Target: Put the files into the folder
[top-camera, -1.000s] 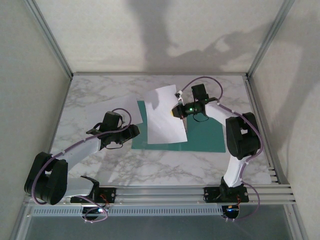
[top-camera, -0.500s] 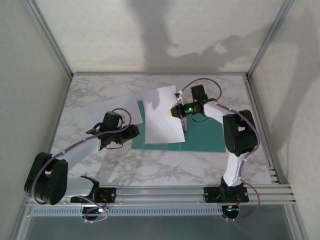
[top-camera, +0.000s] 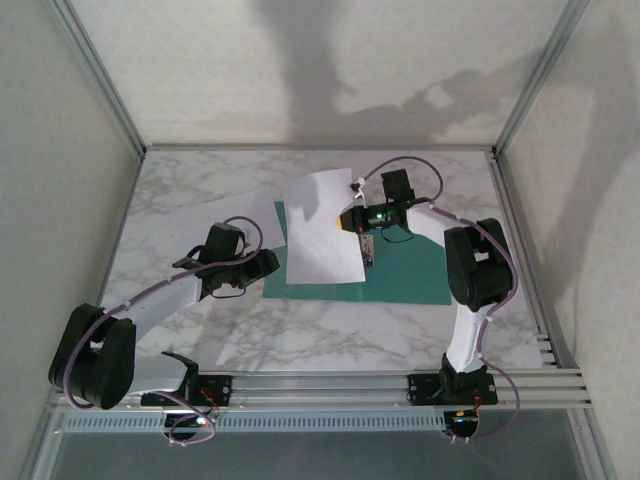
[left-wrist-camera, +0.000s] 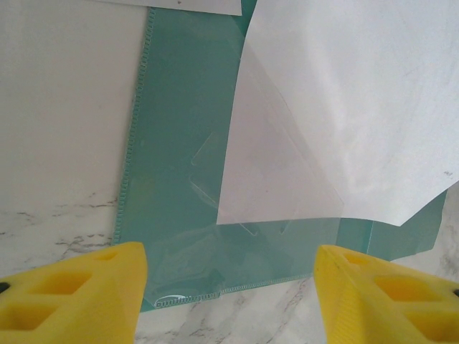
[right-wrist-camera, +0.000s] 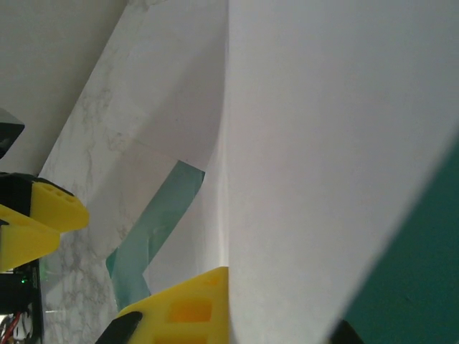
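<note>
Next, my right gripper lets go of the white file sheet on the teal folder's half [top-camera: 318, 243] next to the second file sheet.
The teal folder [top-camera: 405, 272] lies flat on the marble table [top-camera: 300, 335]. My right gripper [top-camera: 358, 222] is shut on the right edge of a white file sheet [top-camera: 325, 232] and holds it raised and curved over the folder's left part. In the right wrist view one yellow finger [right-wrist-camera: 186, 308] presses the sheet [right-wrist-camera: 323, 143], with the folder [right-wrist-camera: 154, 222] below. A second file sheet [top-camera: 215, 215] lies flat on the table to the left. My left gripper [top-camera: 270, 262] is open at the folder's near left corner. Its fingers [left-wrist-camera: 72, 294] frame the folder [left-wrist-camera: 179, 179] and the hanging sheet [left-wrist-camera: 344, 107].
Aluminium frame posts [top-camera: 105, 85] and cloth walls enclose the table. A rail [top-camera: 330, 385] runs along the near edge by the arm bases. Bare marble lies in front of the folder and at the far left.
My right gripper has carried the sheet a little to the left, so its lower edge has shifted left across the folder. The left arm has stayed still.
</note>
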